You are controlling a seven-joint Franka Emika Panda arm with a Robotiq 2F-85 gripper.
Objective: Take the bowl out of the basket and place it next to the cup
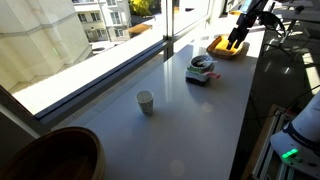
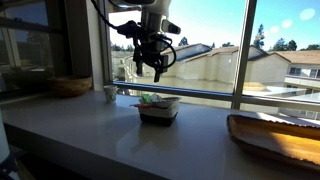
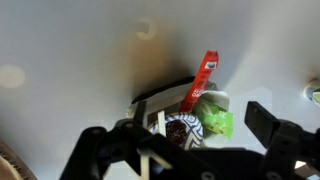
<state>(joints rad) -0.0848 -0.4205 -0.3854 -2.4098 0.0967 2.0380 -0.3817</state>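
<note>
Next, my gripper goes to the bowl's rim (image 1: pixel 210 60) (image 3: pixel 182 114) on the side away from the green packet. It should close there, so the bowl can be lifted out of the basket.
The basket (image 1: pixel 201 72) is a small pale container on the counter by the window. It also shows in the other exterior view (image 2: pixel 158 109) and in the wrist view (image 3: pixel 160 100). The bowl (image 3: pixel 183 129), dark inside with a patterned pale rim, lies in the basket beside a green packet (image 3: pixel 215 121) and a red packet (image 3: pixel 205 74). The off-white cup (image 1: pixel 146 101) stands apart on the counter and shows in both exterior views (image 2: pixel 110 93). My gripper (image 2: pixel 152 66) hangs open and empty above the basket, its fingers wide apart in the wrist view (image 3: pixel 186 150).
A large brown round vessel (image 1: pixel 55 155) (image 2: pixel 68 86) stands at one end of the counter beyond the cup. A flat yellow object (image 1: pixel 228 47) lies at the other end (image 2: pixel 275 135). The window frame (image 1: pixel 120 62) runs along the counter.
</note>
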